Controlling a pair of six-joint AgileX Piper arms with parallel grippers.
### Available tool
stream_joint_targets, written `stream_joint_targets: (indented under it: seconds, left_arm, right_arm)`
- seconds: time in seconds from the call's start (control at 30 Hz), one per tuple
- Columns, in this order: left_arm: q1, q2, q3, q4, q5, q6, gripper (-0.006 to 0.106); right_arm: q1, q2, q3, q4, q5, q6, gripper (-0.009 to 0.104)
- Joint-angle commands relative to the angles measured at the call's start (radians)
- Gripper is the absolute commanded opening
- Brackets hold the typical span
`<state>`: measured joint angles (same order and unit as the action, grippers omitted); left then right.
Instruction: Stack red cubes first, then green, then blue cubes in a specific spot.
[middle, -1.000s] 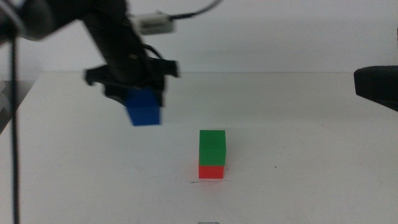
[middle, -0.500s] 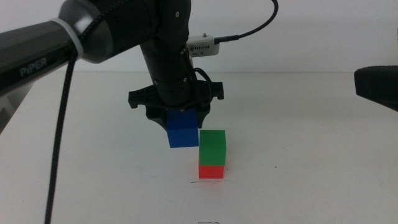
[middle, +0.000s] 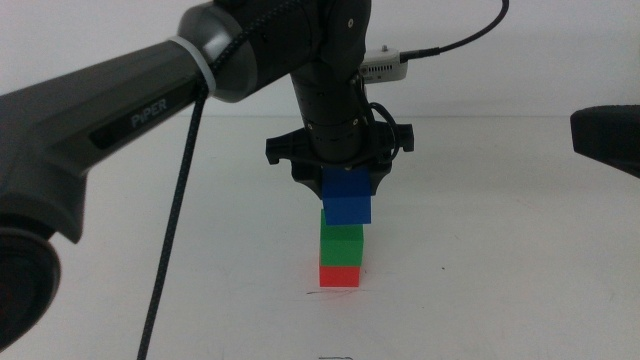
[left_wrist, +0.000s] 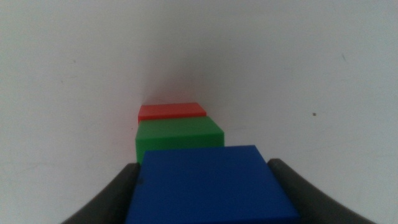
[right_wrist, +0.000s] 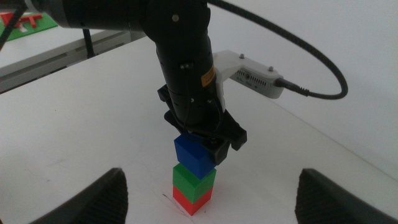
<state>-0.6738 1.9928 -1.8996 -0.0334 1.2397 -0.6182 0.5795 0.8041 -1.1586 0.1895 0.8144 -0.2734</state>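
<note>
Next, my left gripper lets the blue cube go on top of the green cube (middle: 342, 220) (left_wrist: 181, 155). The blue cube will sit squarely over the red cube.
My left gripper (middle: 346, 190) is shut on the blue cube (middle: 347, 198) and holds it directly over the green cube (middle: 342, 243). The green cube sits on the red cube (middle: 340, 275), which stands by the thin dark line (middle: 318, 292) on the white table. The blue cube is at the green cube's top; I cannot tell if they touch. The left wrist view shows blue (left_wrist: 208, 186), green (left_wrist: 179, 138) and red (left_wrist: 171, 111) in a row. My right gripper (middle: 605, 140) waits at the right edge; its fingers (right_wrist: 99, 199) stand wide apart and empty.
The left arm (middle: 150, 90) reaches in from the left, with a black cable (middle: 175, 230) hanging down to the table. A white camera module (right_wrist: 249, 73) sticks out from its wrist. White tabletop (middle: 500, 250) surrounds the stack.
My left gripper has carried the blue cube to the right, from beside the green cube to directly over it. The stack and the right arm have not moved.
</note>
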Motion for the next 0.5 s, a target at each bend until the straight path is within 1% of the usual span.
stream_joint_targets:
  seconds: [0.0,0.4,0.47]
  left_arm:
    - [-0.004,-0.048,-0.035,-0.003,0.075,-0.007,-0.002]
    - [-0.004,-0.019,-0.034,-0.002,0.075,-0.01,-0.002]
    - [-0.004,-0.012,-0.03,0.009,0.075,-0.015,-0.002]
  right_arm:
    - [-0.008,-0.004,-0.023,0.002,-0.074,-0.009,0.086]
    - [-0.008,-0.004,-0.023,0.002,-0.074,-0.009,0.086]
    - [-0.008,-0.004,-0.023,0.002,-0.074,-0.009,0.086]
